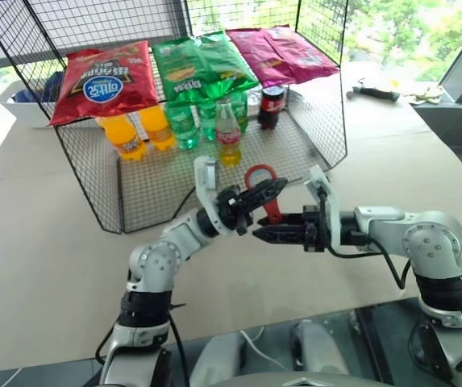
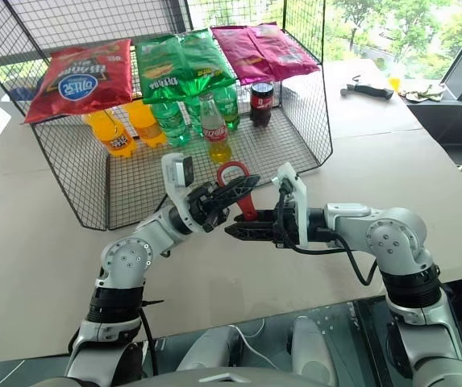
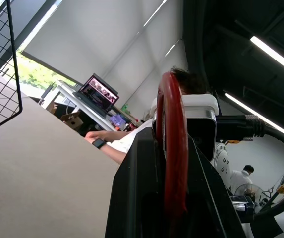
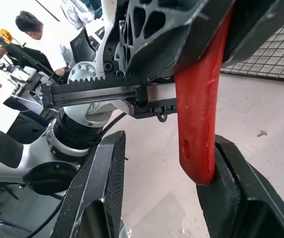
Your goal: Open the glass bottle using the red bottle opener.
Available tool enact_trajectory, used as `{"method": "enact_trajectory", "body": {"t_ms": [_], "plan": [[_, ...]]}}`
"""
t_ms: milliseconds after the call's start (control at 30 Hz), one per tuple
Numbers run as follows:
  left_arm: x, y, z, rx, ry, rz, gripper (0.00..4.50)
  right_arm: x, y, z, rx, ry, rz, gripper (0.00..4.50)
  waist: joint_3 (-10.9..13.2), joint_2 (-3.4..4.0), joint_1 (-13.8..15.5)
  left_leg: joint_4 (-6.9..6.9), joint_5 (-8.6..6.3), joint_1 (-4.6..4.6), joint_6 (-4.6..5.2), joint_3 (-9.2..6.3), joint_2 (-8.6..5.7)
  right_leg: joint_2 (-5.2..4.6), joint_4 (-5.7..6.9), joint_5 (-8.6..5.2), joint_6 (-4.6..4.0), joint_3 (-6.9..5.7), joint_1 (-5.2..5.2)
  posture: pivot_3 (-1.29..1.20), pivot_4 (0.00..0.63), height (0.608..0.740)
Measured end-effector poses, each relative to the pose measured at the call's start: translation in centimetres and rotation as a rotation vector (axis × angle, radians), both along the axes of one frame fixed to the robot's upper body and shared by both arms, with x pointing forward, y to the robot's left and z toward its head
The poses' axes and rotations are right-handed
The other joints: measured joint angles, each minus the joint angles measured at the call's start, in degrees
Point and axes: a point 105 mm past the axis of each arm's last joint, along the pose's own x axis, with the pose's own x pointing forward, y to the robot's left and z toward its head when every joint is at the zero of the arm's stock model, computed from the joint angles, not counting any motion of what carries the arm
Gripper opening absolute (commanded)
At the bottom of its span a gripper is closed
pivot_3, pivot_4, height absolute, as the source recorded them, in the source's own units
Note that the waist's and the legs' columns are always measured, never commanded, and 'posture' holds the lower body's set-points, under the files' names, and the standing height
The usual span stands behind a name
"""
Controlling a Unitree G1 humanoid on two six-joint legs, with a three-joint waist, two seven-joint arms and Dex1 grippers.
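The red bottle opener is covered near its ring by my left gripper, so my right gripper will take the opener's handle [image 1: 272, 212] and free that ring for the glass bottle.
The glass bottle [image 1: 228, 129], with yellow liquid and a red label, stands upright inside the wire rack [image 1: 311, 121], behind both arms. In front of the rack, above the brown table, my left gripper [image 1: 272, 188] is shut on the red bottle opener [image 1: 261, 176], ring end up. In the left wrist view the opener [image 3: 174, 148] is clamped edge-on between the black fingers. My right gripper [image 1: 257, 233] is open just below it. In the right wrist view the opener's handle [image 4: 196, 124] hangs between the spread fingers [image 4: 102, 188], resting against one of them.
Snack bags [image 1: 101, 81] lie on the rack's top shelf. Orange bottles [image 1: 126, 135], green bottles [image 1: 184, 125] and a dark cola bottle [image 1: 272, 106] flank the glass bottle. A white bin [image 1: 21, 105] sits back left, a dark tool [image 1: 376, 93] back right. A seated person [image 3: 117, 146] shows beyond the table.
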Motion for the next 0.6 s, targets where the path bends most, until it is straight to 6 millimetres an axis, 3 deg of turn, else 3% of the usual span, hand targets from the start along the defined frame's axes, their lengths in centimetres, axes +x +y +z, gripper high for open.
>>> {"method": "enact_trajectory", "body": {"t_ms": [500,600], "plan": [[-0.07,-0.18,-0.1,0.0,0.011,-0.009,0.0,0.61,0.3,0.55,0.032,0.004,-0.024,2.11,0.0,0.0,0.0,-0.02,0.0,-0.01,0.0,-0.01,0.0,0.0,-0.02,0.0,0.0,0.0,-0.01,0.0,0.15,0.74],[-0.09,0.03,0.06,-0.011,0.007,-0.011,0.0,0.4,0.27,0.67,0.043,0.008,-0.007,0.78,0.0,0.0,0.0,-0.01,0.0,-0.02,0.0,0.0,0.0,0.0,-0.02,0.0,0.0,0.0,-0.02,0.0,0.15,0.74]]}}
